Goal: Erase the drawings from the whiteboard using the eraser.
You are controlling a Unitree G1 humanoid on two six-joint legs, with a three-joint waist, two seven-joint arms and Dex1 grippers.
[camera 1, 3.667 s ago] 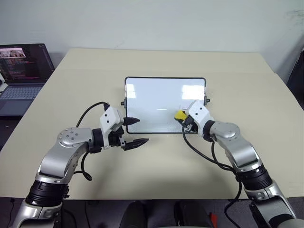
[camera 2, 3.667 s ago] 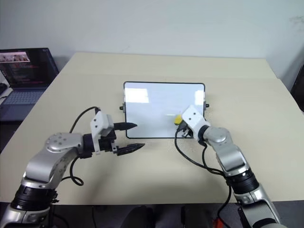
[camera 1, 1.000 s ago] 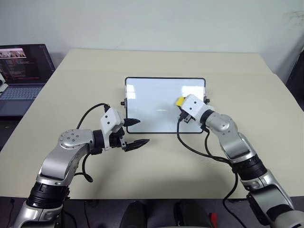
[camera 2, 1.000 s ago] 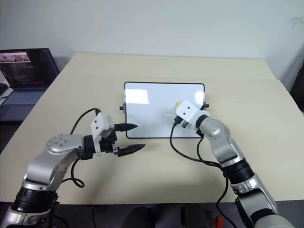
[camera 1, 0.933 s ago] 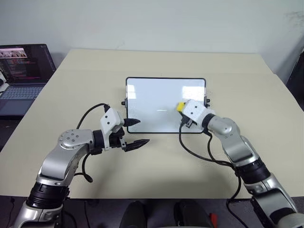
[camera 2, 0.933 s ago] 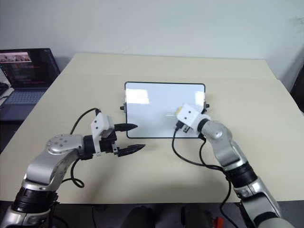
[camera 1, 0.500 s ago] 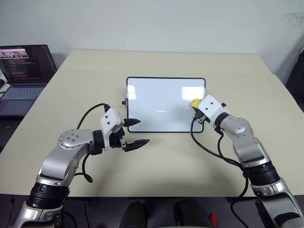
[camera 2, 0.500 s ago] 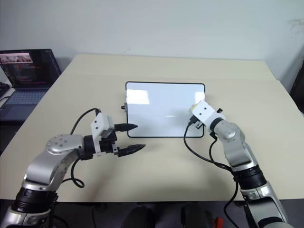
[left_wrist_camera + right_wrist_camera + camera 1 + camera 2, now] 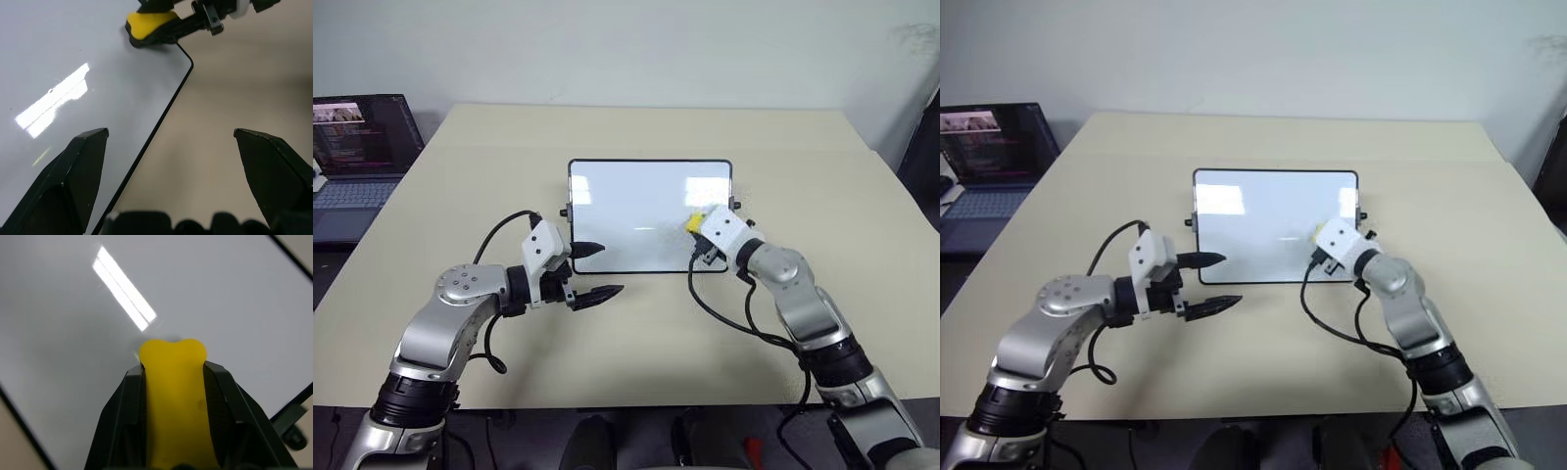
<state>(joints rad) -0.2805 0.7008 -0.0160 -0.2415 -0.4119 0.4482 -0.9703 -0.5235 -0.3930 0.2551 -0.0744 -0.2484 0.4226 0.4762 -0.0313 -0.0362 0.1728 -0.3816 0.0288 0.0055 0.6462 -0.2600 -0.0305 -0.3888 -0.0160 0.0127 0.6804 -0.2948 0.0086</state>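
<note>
Next, I release the eraser from my right gripper on the bare table [image 9: 771, 275] next to the whiteboard corner closest to that gripper's arm.
The whiteboard [image 9: 626, 206] lies flat in the middle of the table. The drawings are out of view; its surface shows white glare and one faint grey dash [image 9: 646, 229]. The yellow eraser [image 9: 694, 222] presses on the board near its right edge, with my right gripper [image 9: 698, 227] shut on it. In the right wrist view the eraser [image 9: 173, 396] sits between two black fingers [image 9: 122, 416]. My left gripper [image 9: 598, 271] stands open over the board's near left corner, holding nothing. Its wrist view shows the eraser [image 9: 149, 23] across the board [image 9: 73, 63].
The beige table [image 9: 656, 343] has bare room in front of the board and on both sides. An open laptop [image 9: 357, 142] sits on a separate surface at the far left. Black cables loop under both wrists.
My right gripper has slid the eraser from the board's right edge a little leftward; a second ago it was left of where it is now. The left arm has not moved.
</note>
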